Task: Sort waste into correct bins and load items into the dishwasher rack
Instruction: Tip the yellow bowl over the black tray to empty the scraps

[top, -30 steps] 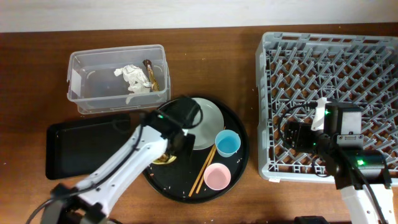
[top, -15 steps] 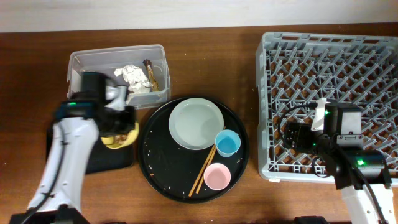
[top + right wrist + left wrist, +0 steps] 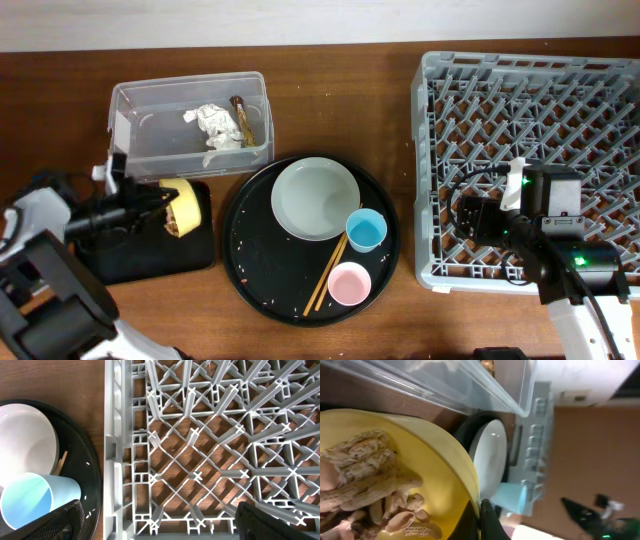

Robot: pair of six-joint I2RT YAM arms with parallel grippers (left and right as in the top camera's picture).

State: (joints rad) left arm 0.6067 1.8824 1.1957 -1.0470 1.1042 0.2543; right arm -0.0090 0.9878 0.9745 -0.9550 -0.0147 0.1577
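Observation:
My left gripper will let go of the yellow bowl on the round black tray (image 3: pixel 249 243) beside the plate, toward the shallow black tray.
My left gripper (image 3: pixel 163 205) is shut on the rim of the yellow bowl (image 3: pixel 186 207) and holds it tipped on its side over the shallow black tray (image 3: pixel 140 250). In the left wrist view the fingers (image 3: pixel 481 521) pinch the bowl's rim (image 3: pixel 445 445), and tan food scraps (image 3: pixel 365 487) lie inside. The clear tub (image 3: pixel 150 145) holds white tissue (image 3: pixel 215 125) and the wrapper strip (image 3: pixel 244 118). The plate (image 3: pixel 315 198), blue cup (image 3: pixel 366 230), pink cup (image 3: pixel 349 283) and chopsticks (image 3: pixel 327 272) lie on the round black tray (image 3: pixel 265 270). My right gripper (image 3: pixel 478 218) is open and empty over the grey rack (image 3: pixel 530 110).
The right wrist view shows the rack's left edge (image 3: pixel 112 450), with the plate (image 3: pixel 25 445), the blue cup (image 3: pixel 27 505) and the round tray's rim (image 3: pixel 92 480) beside it. Small crumbs dot the round tray. Bare wood table (image 3: pixel 330 90) lies between tub and rack.
My left arm has carried the yellow bowl from the round tray leftward to above the shallow black tray and tipped it on its side. The right arm has not moved.

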